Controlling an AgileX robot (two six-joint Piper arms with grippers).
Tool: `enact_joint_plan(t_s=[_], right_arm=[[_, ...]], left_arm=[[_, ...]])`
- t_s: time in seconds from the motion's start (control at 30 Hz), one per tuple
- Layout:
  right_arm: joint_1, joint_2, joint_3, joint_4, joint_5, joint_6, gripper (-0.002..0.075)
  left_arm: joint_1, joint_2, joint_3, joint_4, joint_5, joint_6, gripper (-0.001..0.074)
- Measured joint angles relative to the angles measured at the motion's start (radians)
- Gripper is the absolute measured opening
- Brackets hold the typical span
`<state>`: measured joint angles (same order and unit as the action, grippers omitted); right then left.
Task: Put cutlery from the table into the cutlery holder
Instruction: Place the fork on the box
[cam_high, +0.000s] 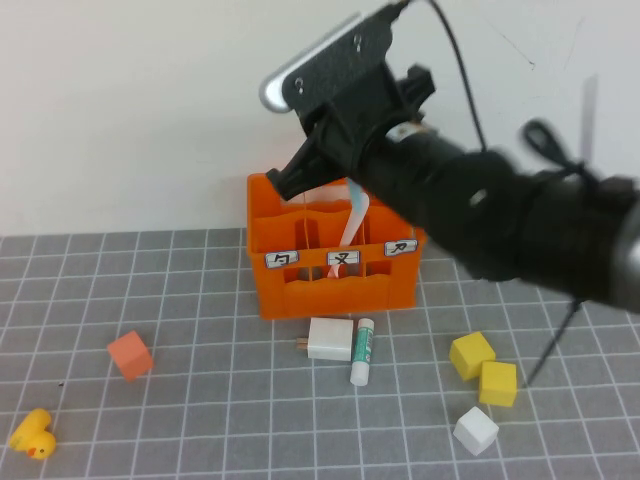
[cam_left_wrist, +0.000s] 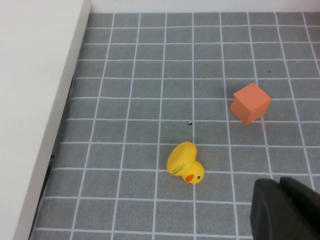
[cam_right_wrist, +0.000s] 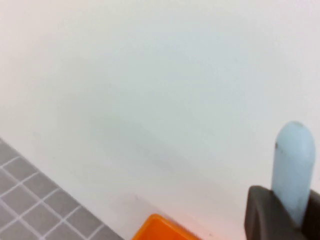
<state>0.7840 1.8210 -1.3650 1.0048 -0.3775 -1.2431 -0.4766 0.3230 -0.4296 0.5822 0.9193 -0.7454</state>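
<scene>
Next, my right gripper lets go of the light blue fork in the middle compartment of the orange cutlery holder (cam_high: 321, 220).
My right gripper (cam_right_wrist: 291, 202) is shut on the rounded handle end of the light blue fork (cam_right_wrist: 293, 155). In the high view the right arm (cam_high: 450, 190) reaches over the orange cutlery holder (cam_high: 300, 290), and the fork (cam_high: 355, 208) is still held above it. A small pinkish bit (cam_high: 338, 270) shows behind the holder's wavy front; I cannot tell whether it is the pale pink utensil. My left gripper (cam_left_wrist: 285, 210) is shut and empty, high over the grey table (cam_left_wrist: 150, 75) near a yellow duck (cam_left_wrist: 185, 163). It is out of the high view.
A white block (cam_high: 329, 339) and a white-and-green tube (cam_high: 362, 351) lie just in front of the holder. Two yellow cubes (cam_high: 484, 369) and a white cube (cam_high: 475, 430) sit at the right front. An orange cube (cam_high: 131, 355) and the duck (cam_high: 33, 434) are at the left.
</scene>
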Motion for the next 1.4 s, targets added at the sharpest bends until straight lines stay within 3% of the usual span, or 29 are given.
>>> enact_joint_plan(t_s=[0.17, 0.3, 0.57, 0.8, 1.17, 1.4], right_arm=[[0.0, 0.1, 0.0, -0.251, -0.148, 0.359, 0.0073], [0.0, 0.164, 0.0, -0.358, -0.235, 0.482, 0.0073], [0.0, 0.281, 0.0, -0.398, -0.369, 0.514, 0.0073], [0.0, 0.345, 0.0, -0.414, -0.384, 0.521, 0.0073], [-0.029, 0.379, 0.0, -0.504, -0.396, 0.681, 0.0073], [-0.039, 0.389, 0.0, -0.673, -0.351, 0.695, 0.0115]], left_arm=[[0.0, 0.0, 0.0, 0.0, -0.003, 0.0, 0.0], [0.0, 0.0, 0.0, 0.0, -0.003, 0.0, 0.0], [0.0, 0.0, 0.0, -0.002, -0.012, 0.0, 0.0], [0.0, 0.0, 0.005, -0.004, -0.04, 0.0, 0.0], [0.0, 0.0, 0.008, -0.004, -0.047, 0.0, 0.0], [0.0, 0.0, 0.008, -0.004, -0.047, 0.0, 0.0]])
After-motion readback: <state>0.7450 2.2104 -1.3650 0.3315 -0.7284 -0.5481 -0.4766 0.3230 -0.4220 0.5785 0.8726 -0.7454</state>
